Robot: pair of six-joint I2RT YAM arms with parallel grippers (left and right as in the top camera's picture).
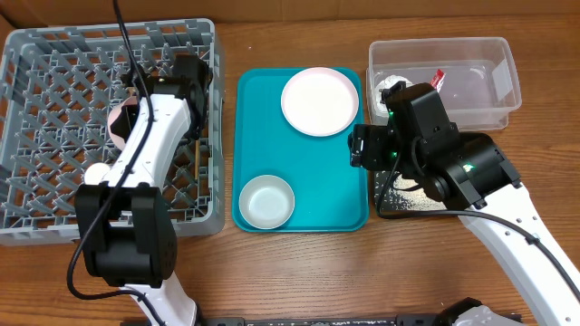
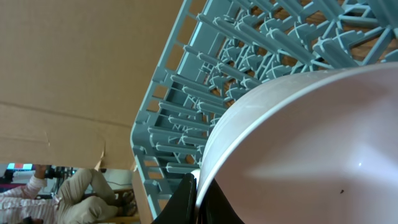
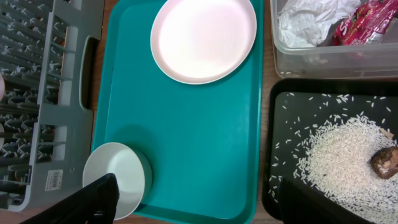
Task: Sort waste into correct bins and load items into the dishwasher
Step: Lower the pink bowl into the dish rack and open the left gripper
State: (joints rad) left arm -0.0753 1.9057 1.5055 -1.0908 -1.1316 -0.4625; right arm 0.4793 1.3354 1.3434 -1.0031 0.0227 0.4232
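The robot's left gripper should release the pale pinkish bowl in the rack (image 1: 165,136) between the small white cup and the chopsticks.
My left gripper (image 2: 196,200) is shut on the rim of a pale pinkish bowl (image 2: 311,143), one finger on each side of the wall. It holds the bowl (image 1: 121,119) tilted over the grey dishwasher rack (image 1: 54,81). My right gripper (image 3: 205,205) hangs open and empty above the teal tray (image 3: 199,137), between a second bowl (image 3: 118,179) and the black bin (image 3: 292,106). The round plate (image 3: 204,38) lies at the tray's far end. Rice grains (image 3: 348,155) and a brown scrap (image 3: 385,162) lie in the black bin. The clear bin (image 1: 503,54) holds the white paper wad (image 3: 311,25) and red wrapper (image 3: 367,22).
A small white cup (image 1: 95,170) sits in the rack near its middle. Thin chopsticks (image 1: 198,161) lie along the rack's right wall. A cardboard wall (image 2: 74,68) rises behind the rack. Bare wooden table (image 1: 299,272) runs along the front.
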